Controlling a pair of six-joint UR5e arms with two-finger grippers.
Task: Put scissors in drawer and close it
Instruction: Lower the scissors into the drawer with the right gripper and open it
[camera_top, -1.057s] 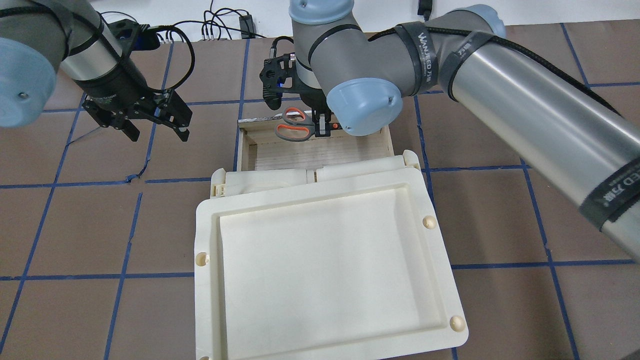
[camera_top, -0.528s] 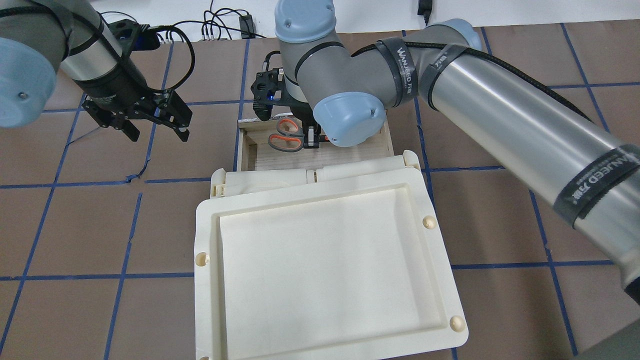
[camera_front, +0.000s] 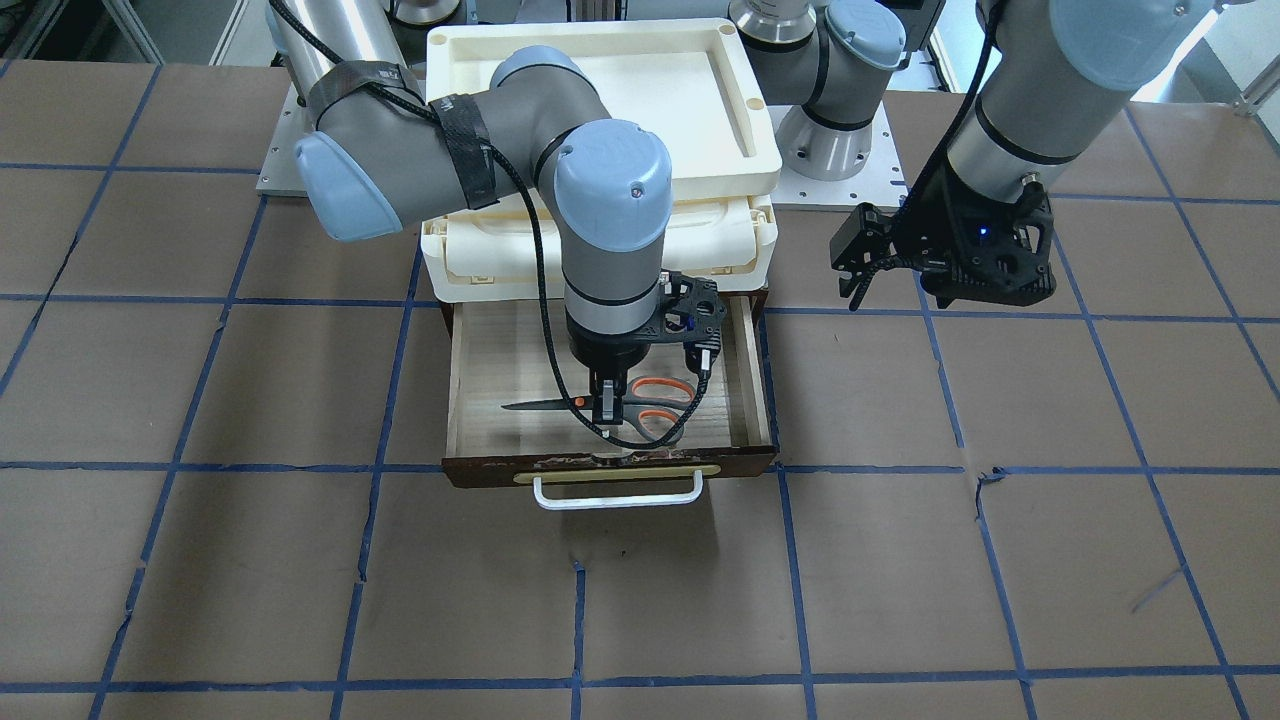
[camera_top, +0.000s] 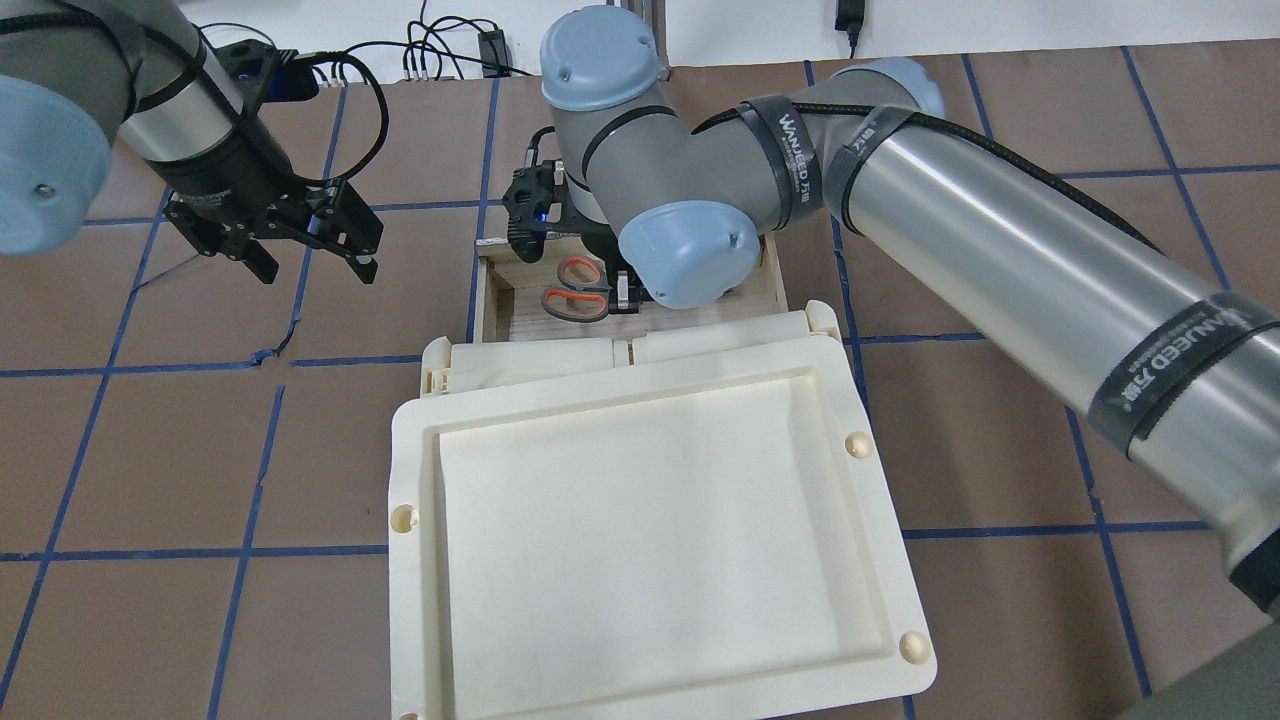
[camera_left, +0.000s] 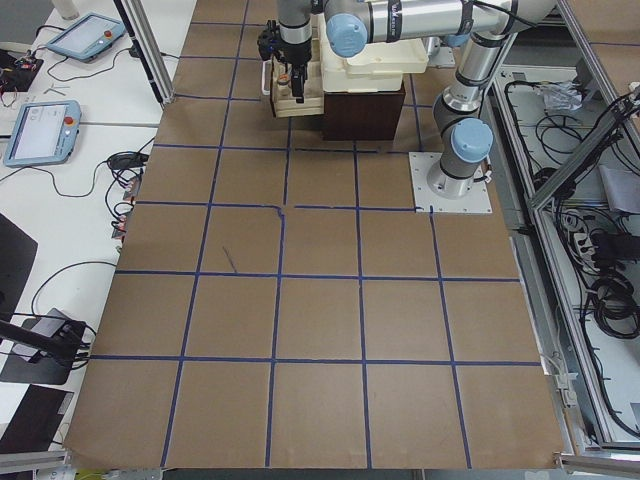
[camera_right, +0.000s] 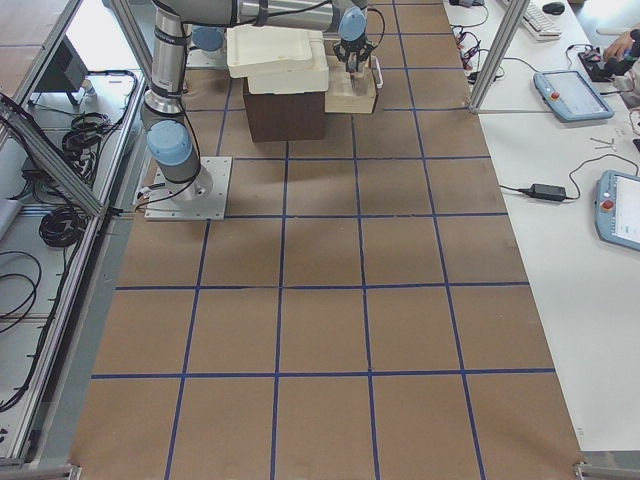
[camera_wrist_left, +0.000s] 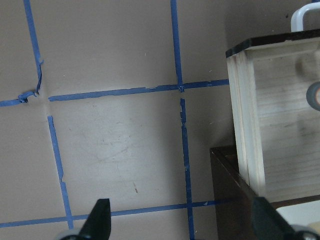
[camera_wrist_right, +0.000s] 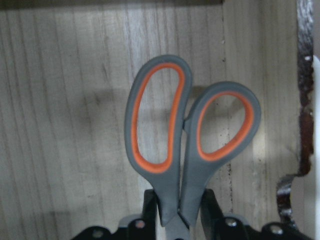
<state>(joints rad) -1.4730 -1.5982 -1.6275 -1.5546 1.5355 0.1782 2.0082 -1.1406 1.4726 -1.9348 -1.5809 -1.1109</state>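
My right gripper is holding the scissors, and it will let go of them on the drawer's pale wood bottom just behind the drawer's dark front (camera_front: 614, 406) (camera_wrist_right: 159, 217).
The scissors (camera_front: 655, 410), with grey handles lined orange, are held level inside the open drawer (camera_front: 500, 360), blades pointing to that view's left. My right gripper (camera_front: 606, 408) is shut on them near the pivot, low over the pale wood floor. The right wrist view shows both handle loops (camera_wrist_right: 190, 125) ahead of the fingers (camera_wrist_right: 150, 202). From overhead, the scissors (camera_top: 577, 290) lie under my right wrist in the drawer (camera_top: 500, 310). My left gripper (camera_top: 315, 262) is open and empty, hovering to the drawer's left; its wrist view shows the drawer's side wall (camera_wrist_left: 270, 110).
The drawer's dark front with its white bar handle (camera_front: 615, 497) faces away from the robot. A cream tray (camera_top: 660, 520) sits on the cabinet above two cream compartments (camera_front: 600, 250). Brown table paper with blue tape lines (camera_top: 200, 400) surrounds it.
My right gripper has carried the scissors from over the drawer's front edge back and down into the drawer. The left arm has not moved.
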